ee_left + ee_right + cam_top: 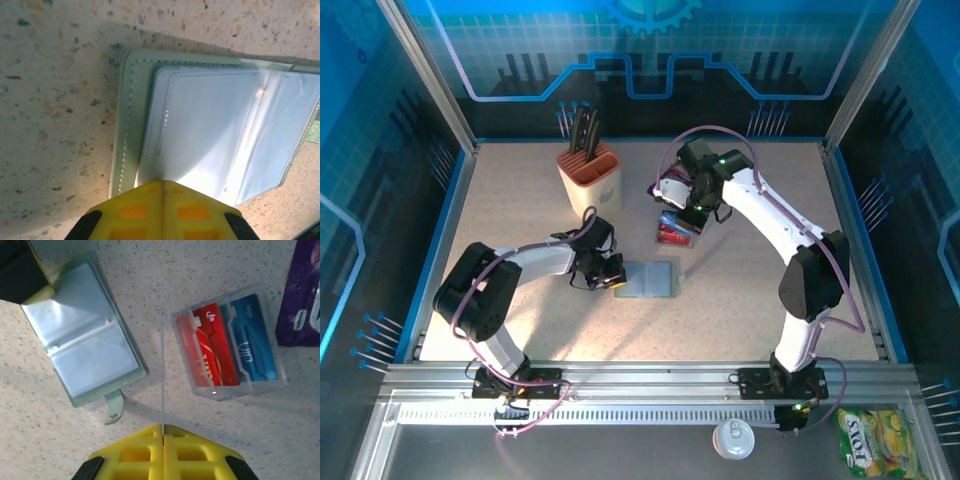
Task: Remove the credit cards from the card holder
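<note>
Next, I release the thin credit card from my right gripper on top of the blue credit card point(676, 215) point(253, 338) in the clear tray. The thin card now hovers between holder and tray.
The grey-green card holder point(650, 281) point(85, 335) point(127, 125) lies open flat mid-table, its clear sleeves facing up. My left gripper point(616, 279) point(163, 182) is shut, its yellow tips resting against the left edge of the sleeves; I cannot tell whether a sleeve is pinched. My right gripper point(690, 212) point(163, 426) hovers between the holder and a clear tray, shut on a thin credit card point(162, 370) seen edge-on. A red credit card point(215, 347) and a blue one point(255, 345) lie in the clear tray point(673, 233) point(280, 377).
A beige and orange knife block point(590, 172) stands at the back left. A purple snack packet point(302, 295) lies just beyond the tray. The holder's clasp tab point(114, 410) sticks out on its right side. A can point(733, 438) and a yellow-green packet point(876, 440) sit off the table's front.
</note>
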### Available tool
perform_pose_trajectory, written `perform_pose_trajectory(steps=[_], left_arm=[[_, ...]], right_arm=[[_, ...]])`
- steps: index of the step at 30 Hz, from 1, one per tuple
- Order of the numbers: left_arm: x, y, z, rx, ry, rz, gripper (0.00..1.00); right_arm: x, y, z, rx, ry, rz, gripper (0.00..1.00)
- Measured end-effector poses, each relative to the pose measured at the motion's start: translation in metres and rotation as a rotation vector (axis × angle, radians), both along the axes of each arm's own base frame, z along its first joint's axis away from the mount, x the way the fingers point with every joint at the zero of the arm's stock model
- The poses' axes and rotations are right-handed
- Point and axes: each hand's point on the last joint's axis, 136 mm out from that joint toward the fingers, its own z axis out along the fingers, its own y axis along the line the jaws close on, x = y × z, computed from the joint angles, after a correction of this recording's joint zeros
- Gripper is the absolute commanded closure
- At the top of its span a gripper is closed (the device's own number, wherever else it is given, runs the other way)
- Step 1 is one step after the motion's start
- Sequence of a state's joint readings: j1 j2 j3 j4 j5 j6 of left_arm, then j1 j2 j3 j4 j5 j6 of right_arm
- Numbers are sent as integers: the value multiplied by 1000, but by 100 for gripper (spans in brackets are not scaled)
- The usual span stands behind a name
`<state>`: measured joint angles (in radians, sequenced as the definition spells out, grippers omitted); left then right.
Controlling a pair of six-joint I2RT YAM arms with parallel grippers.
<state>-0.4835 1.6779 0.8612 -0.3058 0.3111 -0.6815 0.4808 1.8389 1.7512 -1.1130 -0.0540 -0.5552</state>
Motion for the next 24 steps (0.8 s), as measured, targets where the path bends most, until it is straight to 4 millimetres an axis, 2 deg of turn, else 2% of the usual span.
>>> perform_pose_trajectory(steps=[6, 10, 17, 24], left_arm=[[-4, 2, 1, 12, 21, -1, 86], [-1, 1, 8, 18, 26, -1, 86], [5, 1, 26, 25, -8, -2, 86], [1, 7, 32, 41, -7, 3, 86]], right_arm=[[27, -11, -2, -16, -27, 60, 100], [45, -14, -6, -9, -37, 87, 100], [74, -21, -24, -4, -26, 114, 100], [91, -19, -51, -18, 2, 151, 100]])
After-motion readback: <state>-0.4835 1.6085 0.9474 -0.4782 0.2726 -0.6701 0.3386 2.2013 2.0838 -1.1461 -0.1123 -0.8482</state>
